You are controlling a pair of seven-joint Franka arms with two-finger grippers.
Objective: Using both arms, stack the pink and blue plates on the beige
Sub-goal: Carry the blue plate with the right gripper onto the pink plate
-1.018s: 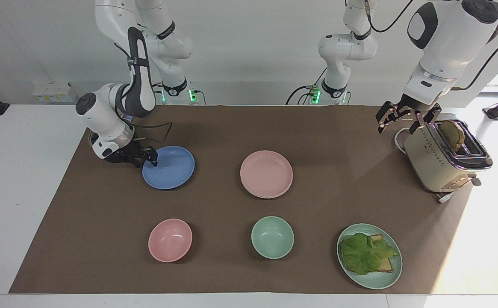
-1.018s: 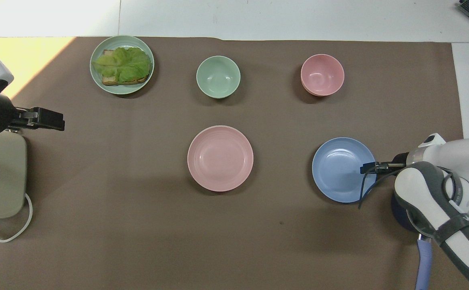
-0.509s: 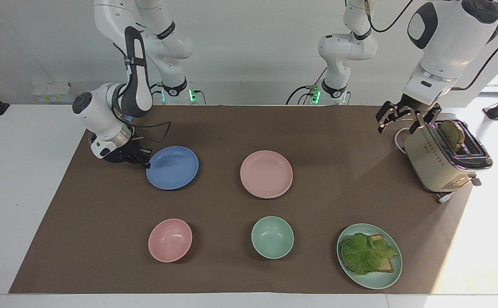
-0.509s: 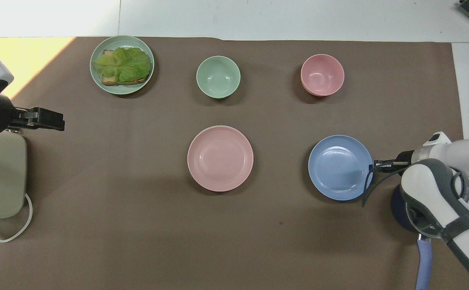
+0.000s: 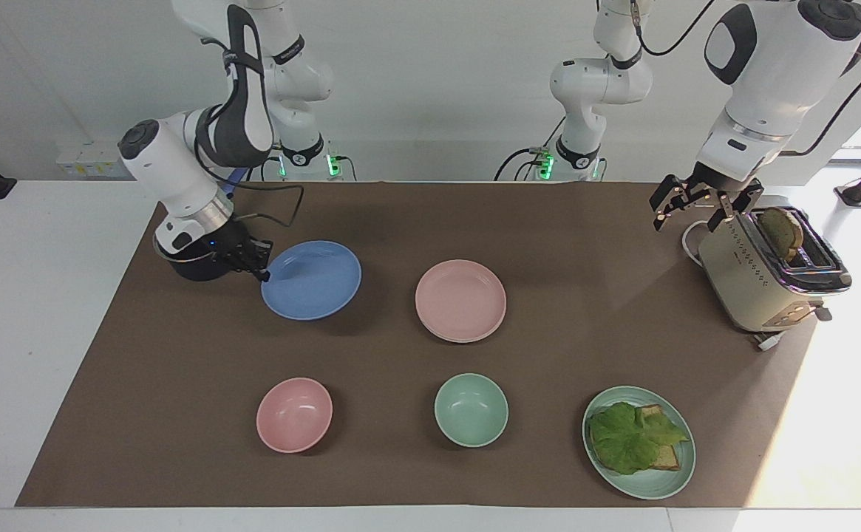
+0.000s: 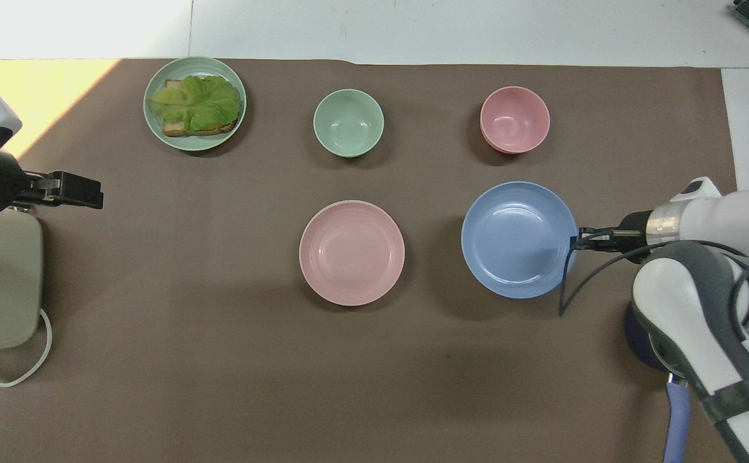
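My right gripper is to release the blue plate on top of the pink plate (image 6: 353, 247) at the middle of the brown mat.
My right gripper (image 5: 263, 275) (image 6: 577, 240) is shut on the rim of the blue plate (image 5: 313, 279) (image 6: 517, 239). It holds the plate slightly tilted in the air above the brown mat, and a shadow lies under it. The pink plate (image 5: 460, 298) (image 6: 351, 252) rests at the mat's middle, toward the left arm's end from the blue one. The beige plate (image 5: 465, 340) shows only as a thin pale edge under the pink plate. My left gripper (image 5: 696, 208) (image 6: 81, 190) waits open in the air beside the toaster, holding nothing.
A pink bowl (image 5: 294, 414), a green bowl (image 5: 471, 409) and a green plate (image 5: 678, 476) with toast and lettuce line the row farthest from the robots. The toaster (image 5: 763, 277) holds a bread slice. A dark round pan (image 5: 192, 267) sits under the right arm.
The right gripper has closed on the blue plate's rim, lifted it off the mat and carried it toward the pink plate. The left arm has not moved.
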